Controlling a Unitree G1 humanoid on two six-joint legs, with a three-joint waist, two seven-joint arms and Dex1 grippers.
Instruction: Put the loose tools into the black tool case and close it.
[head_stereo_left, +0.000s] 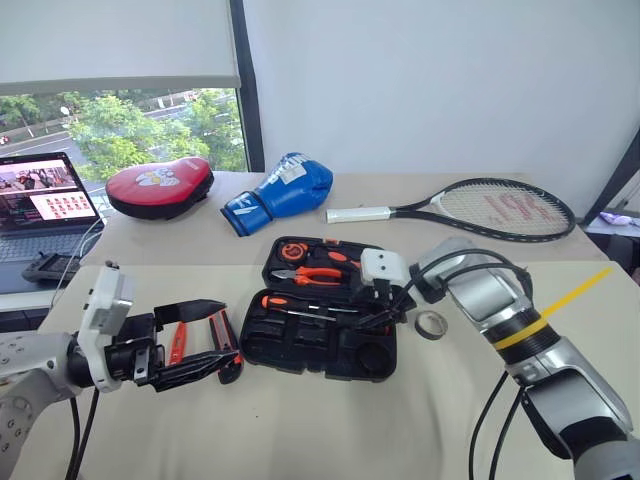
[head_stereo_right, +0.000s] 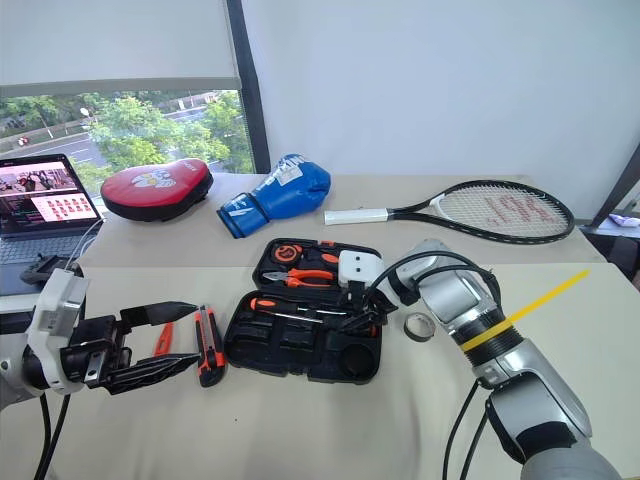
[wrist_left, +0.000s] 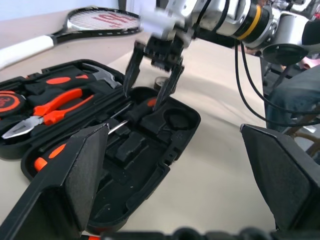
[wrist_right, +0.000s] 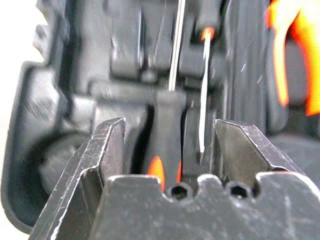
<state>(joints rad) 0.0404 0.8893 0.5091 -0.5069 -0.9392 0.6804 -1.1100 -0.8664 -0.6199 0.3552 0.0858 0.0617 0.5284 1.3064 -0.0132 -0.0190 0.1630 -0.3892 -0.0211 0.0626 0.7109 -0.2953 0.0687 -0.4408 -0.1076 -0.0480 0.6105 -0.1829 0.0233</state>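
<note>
Next, I close my left gripper on the wide end of its handle (head_stereo_left: 175, 358), the small orange screwdriver's beside the utility knife.
The black tool case (head_stereo_left: 300, 350) lies open on the table. Two screwdrivers rest in its near half: one with an orange-ended handle (head_stereo_left: 272, 301), the other with a black handle (wrist_left: 135, 111). My right gripper (wrist_left: 145, 100) hangs open just above that black handle, its fingers (wrist_right: 107, 145) apart on either side without touching it. The utility knife (head_stereo_right: 208, 345) and the small orange screwdriver (head_stereo_right: 163, 338) lie on the table left of the case. My left gripper (head_stereo_left: 195, 345) is open and empty, level over them. The tape roll (head_stereo_left: 432, 324) lies right of the case.
Orange-handled pliers (head_stereo_left: 310, 275), a hammer (wrist_left: 102, 74) and a round orange tape measure (head_stereo_left: 292, 250) sit in the case's far half. A tennis racket (head_stereo_left: 500, 208), a blue boxing glove (head_stereo_left: 280, 190), a red pad (head_stereo_left: 160, 186) and a laptop (head_stereo_left: 45, 205) lie farther back.
</note>
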